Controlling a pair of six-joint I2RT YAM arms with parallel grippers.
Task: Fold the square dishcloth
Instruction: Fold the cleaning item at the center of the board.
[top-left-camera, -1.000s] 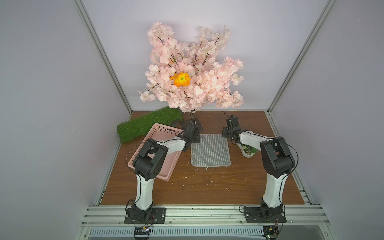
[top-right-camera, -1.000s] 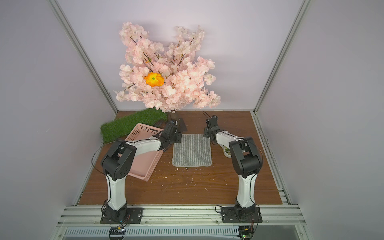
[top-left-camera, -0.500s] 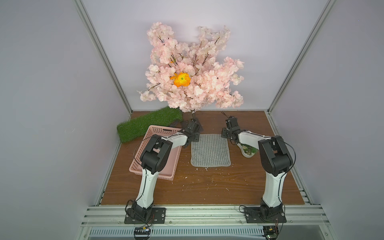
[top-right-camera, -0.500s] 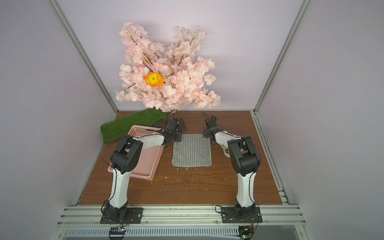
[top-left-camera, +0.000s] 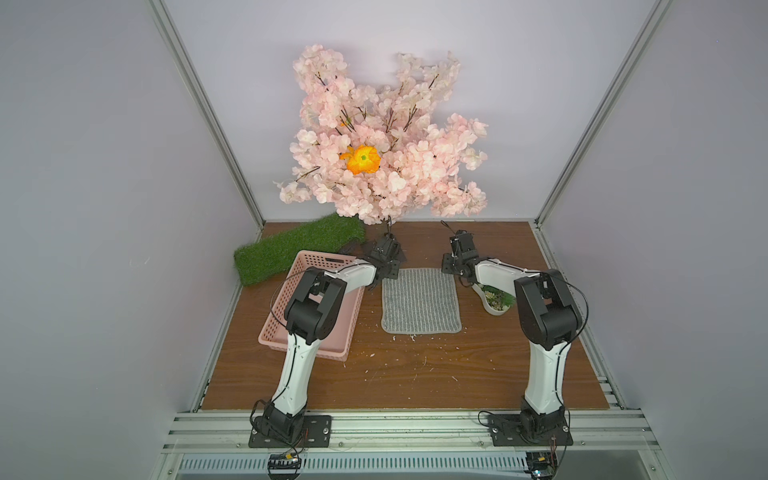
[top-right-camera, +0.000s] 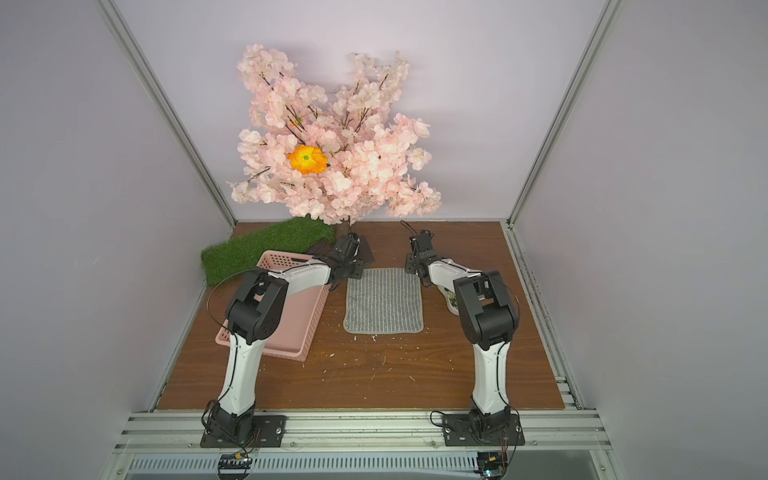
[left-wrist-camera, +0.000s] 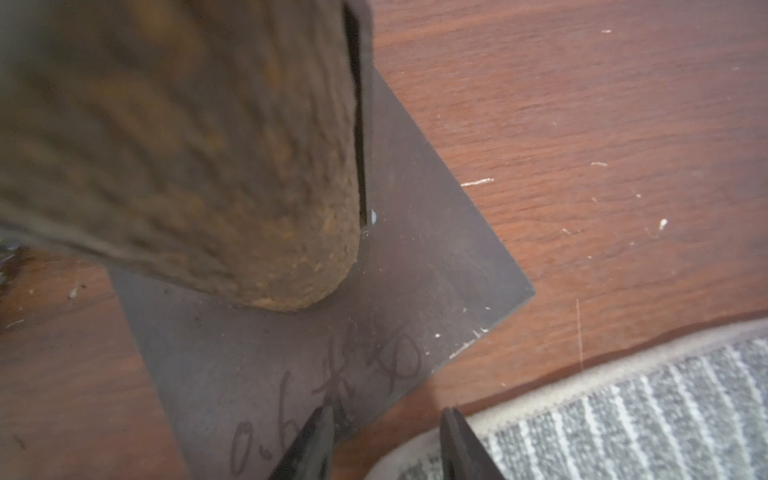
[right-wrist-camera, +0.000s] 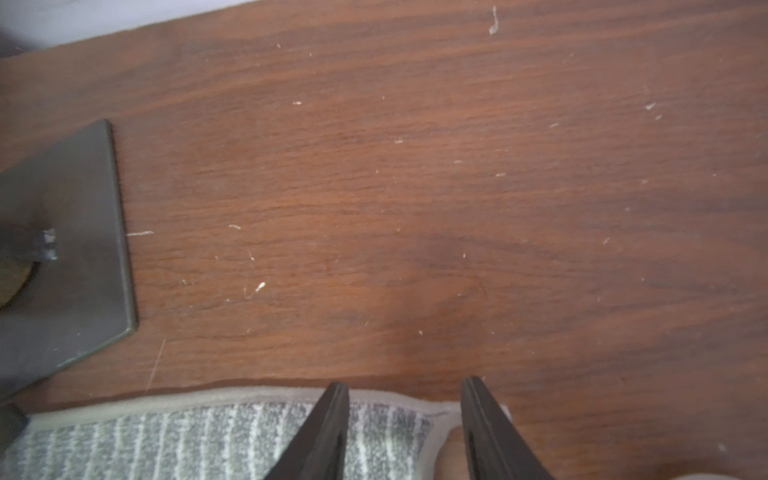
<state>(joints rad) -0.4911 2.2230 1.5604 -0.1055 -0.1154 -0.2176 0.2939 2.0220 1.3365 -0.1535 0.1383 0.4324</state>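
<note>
Next, I draw my left gripper back and pinch the hemmed corner (left-wrist-camera: 402, 459) before folding, as its open fingertips reach past the dishcloth's corner to the dark base plate.
The square dishcloth (top-left-camera: 420, 301) (top-right-camera: 384, 301), grey with thin whitish stripes, lies flat on the wooden table in both top views. My left gripper (top-left-camera: 388, 272) (left-wrist-camera: 388, 440) is low at its far left corner. It is open, with one finger over the tree's dark base plate and the other over the hem (left-wrist-camera: 419, 453). My right gripper (top-left-camera: 451, 268) (right-wrist-camera: 405, 415) is open at the far right corner. Its jaws straddle the hemmed corner (right-wrist-camera: 432, 415), and the cloth there lies flat, not pinched.
A pink basket (top-left-camera: 316, 262) sits left of the cloth under my left arm, with a green grass mat (top-left-camera: 291, 249) behind it. The blossom tree's trunk (left-wrist-camera: 187, 145) and base plate (left-wrist-camera: 415, 270) stand just beyond the cloth. A small white plant pot (top-left-camera: 496, 301) is on the right.
My left arm has moved slightly lower and across. Its gripper has settled at the cloth's far left corner with the jaws narrower. The right arm has barely shifted.
</note>
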